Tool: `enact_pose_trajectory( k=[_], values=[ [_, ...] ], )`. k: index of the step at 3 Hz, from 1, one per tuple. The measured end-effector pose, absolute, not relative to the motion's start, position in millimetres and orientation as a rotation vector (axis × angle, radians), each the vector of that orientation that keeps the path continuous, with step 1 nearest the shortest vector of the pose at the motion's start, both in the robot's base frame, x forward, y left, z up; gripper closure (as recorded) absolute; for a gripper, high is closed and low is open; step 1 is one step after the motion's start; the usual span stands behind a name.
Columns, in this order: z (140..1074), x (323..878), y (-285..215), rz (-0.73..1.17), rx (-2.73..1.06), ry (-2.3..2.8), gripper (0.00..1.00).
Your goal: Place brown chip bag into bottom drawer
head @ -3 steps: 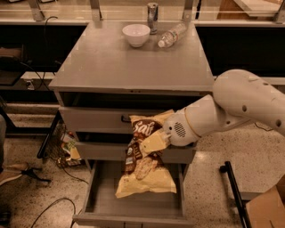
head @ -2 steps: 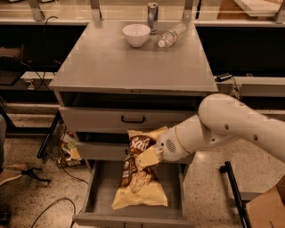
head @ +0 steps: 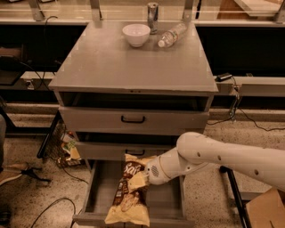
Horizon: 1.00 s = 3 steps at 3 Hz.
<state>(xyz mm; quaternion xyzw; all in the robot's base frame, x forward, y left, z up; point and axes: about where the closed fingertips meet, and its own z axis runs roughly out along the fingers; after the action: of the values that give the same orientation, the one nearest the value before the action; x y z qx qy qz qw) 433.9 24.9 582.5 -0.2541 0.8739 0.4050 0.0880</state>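
Observation:
My gripper is going to release the brown chip bag just behind the front edge of the open bottom drawer [head: 123, 203].
The brown chip bag [head: 128, 191] is a tan-yellow crinkly bag with a dark brown centre panel. It hangs upright over the pulled-out bottom drawer [head: 106, 186], its lower end down at the drawer's front edge. My gripper [head: 141, 178] is at the bag's upper right side, shut on the bag. My white arm reaches in from the right, over the drawer's right half. The part of the bag under the gripper is hidden.
The grey cabinet top [head: 133, 62] carries a white bowl [head: 136, 34], a metal can [head: 152, 11] and a lying plastic bottle [head: 172, 35]. Two upper drawers with black handles [head: 132, 119] are slightly ajar. A wire basket with litter [head: 62, 144] stands left; a cardboard box [head: 267, 209] right.
My arm and gripper have moved down and to the left with the bag. The bag now hangs lower, its bottom end down at the open drawer's front.

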Motion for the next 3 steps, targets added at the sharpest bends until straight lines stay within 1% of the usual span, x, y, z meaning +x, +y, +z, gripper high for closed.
enact_pose_trajectory(
  k=[1, 2, 3],
  values=[
    [512, 447, 34, 1.259, -0.542, 2.619, 1.00],
    [512, 447, 34, 1.259, -0.542, 2.619, 1.00],
    [480, 455, 24, 1.281, -0.442, 2.623, 1.00]
  ],
)
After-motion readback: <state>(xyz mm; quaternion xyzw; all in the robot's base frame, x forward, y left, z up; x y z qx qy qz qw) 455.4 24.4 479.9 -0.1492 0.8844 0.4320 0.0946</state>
